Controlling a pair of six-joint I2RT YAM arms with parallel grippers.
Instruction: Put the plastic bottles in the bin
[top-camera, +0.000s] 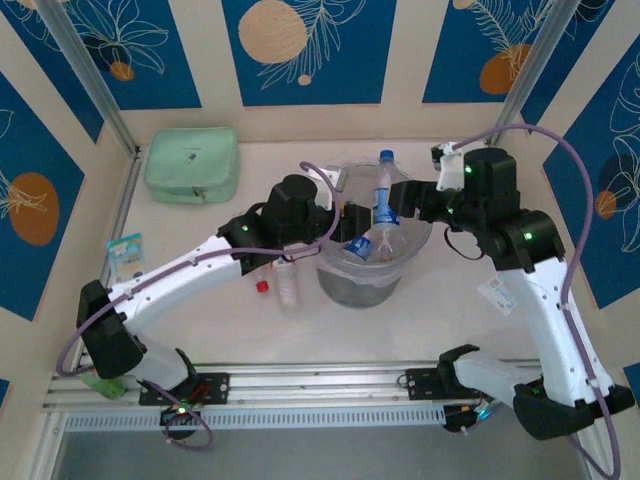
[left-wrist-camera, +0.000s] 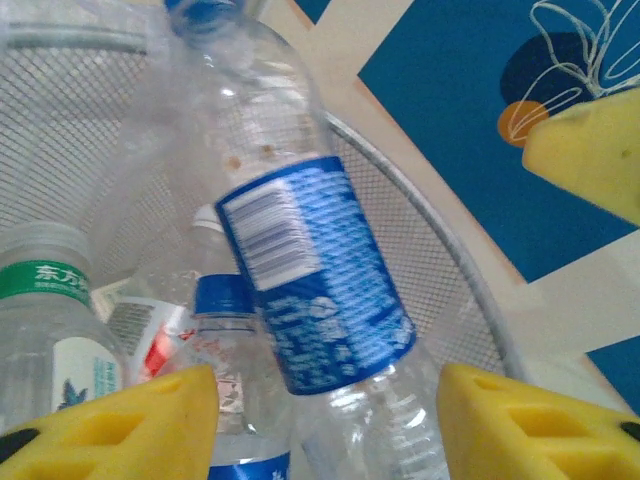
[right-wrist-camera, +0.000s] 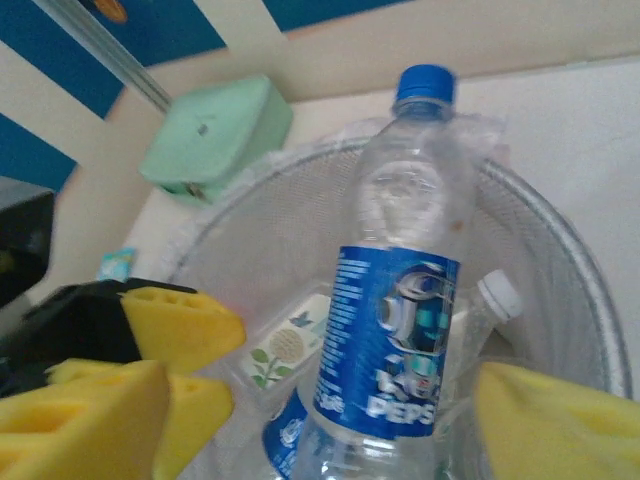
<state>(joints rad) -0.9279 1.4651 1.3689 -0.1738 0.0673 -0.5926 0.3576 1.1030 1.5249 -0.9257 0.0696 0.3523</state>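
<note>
Next, my right gripper takes the bottle's clear upper part (right-wrist-camera: 408, 195) and sets it lower, because the Pepsi bottle's blue cap sticks up above the bin's far rim.
The bin (top-camera: 345, 288) stands mid-table with several plastic bottles in it. A tall blue-label Pepsi bottle (top-camera: 385, 205) stands in it, its blue cap sticking up above the far rim. My left gripper (top-camera: 345, 218) is at the bin's left rim and open. In the left wrist view (left-wrist-camera: 325, 400) that bottle (left-wrist-camera: 310, 280) stands between its fingers without touching them. My right gripper (top-camera: 425, 205) is at the right rim, also open (right-wrist-camera: 320, 400), around the same bottle (right-wrist-camera: 395, 320) with gaps on both sides. Another bottle (top-camera: 286, 283) lies on the table left of the bin.
A mint-green pouch (top-camera: 192, 164) sits at the back left. A light-blue packet (top-camera: 127, 250) lies by the left wall, and a second bottle, with a red cap (top-camera: 262, 286), lies beside the loose bottle. A small packet (top-camera: 497, 292) lies under the right arm. The two grippers' fingers are close together over the bin.
</note>
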